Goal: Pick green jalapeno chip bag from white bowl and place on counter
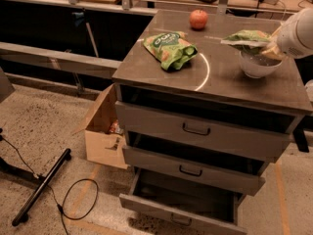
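Next, my gripper puts the green jalapeno chip bag down on the counter [231, 34] between the red apple and the white bowl.
The green jalapeno chip bag [246, 36] hangs flat just above the white bowl [257, 65] at the counter's [225, 84] right side, clear of the rim. My gripper [272, 50] comes in from the right edge under a white arm casing and is shut on the bag's right end. The bowl stands upright on the counter below the bag.
A brighter green bag [169, 48] lies at the counter's middle left, next to a thin white curved line [205, 74]. A red apple [198, 19] sits at the back. The bottom drawer [186, 205] is pulled open. A cardboard box [101, 131] stands left of the cabinet.
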